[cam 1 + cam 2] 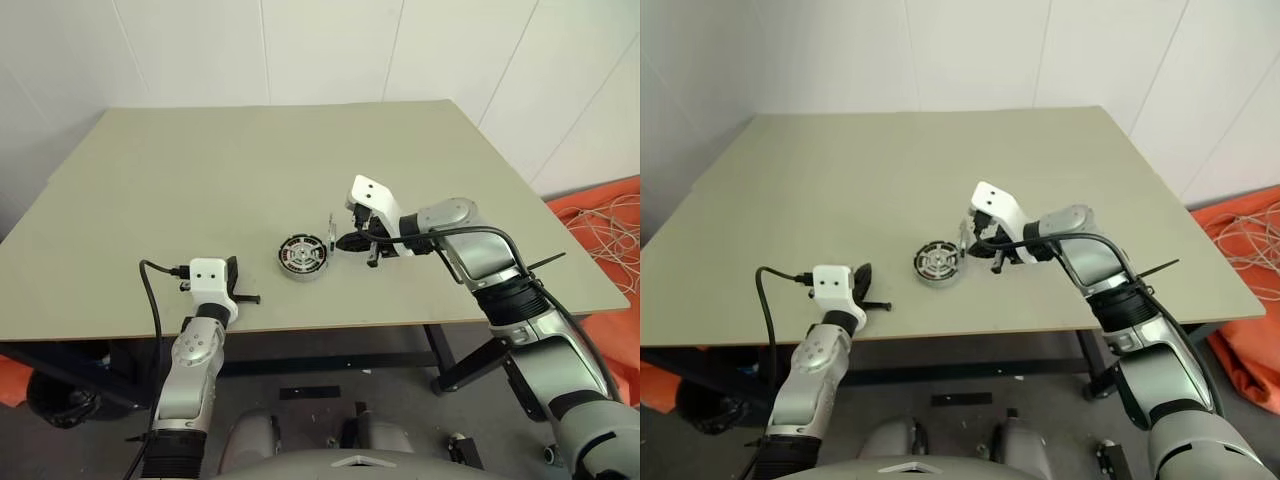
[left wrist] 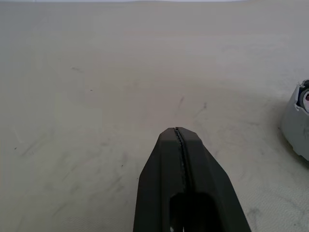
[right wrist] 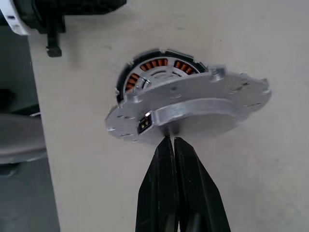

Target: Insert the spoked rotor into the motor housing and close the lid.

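My right gripper will push the lid down flat on top of the motor housing [image 1: 302,252] [image 3: 161,81] with its closed fingers, covering the copper windings.
The motor housing [image 1: 302,257] stands on the table near the front middle, copper windings [image 3: 154,65] showing inside. A spoked part lies in its centre; I cannot tell if that is the spoked rotor. My right gripper [image 1: 340,242] is shut on the rim of the lid [image 3: 193,108], a grey metal disc held edge-on just right of the housing and partly over it. Fingertips [image 3: 164,145] pinch the lid's edge. My left gripper [image 2: 177,131] is shut on nothing, near the table's front left [image 1: 232,268], with the housing [image 2: 297,125] off to its right.
The beige table [image 1: 200,170] runs wide behind and to the left of the housing. Its front edge [image 1: 330,325] lies close to both grippers. Orange cloth and white cables [image 1: 610,220] lie on the floor to the right.
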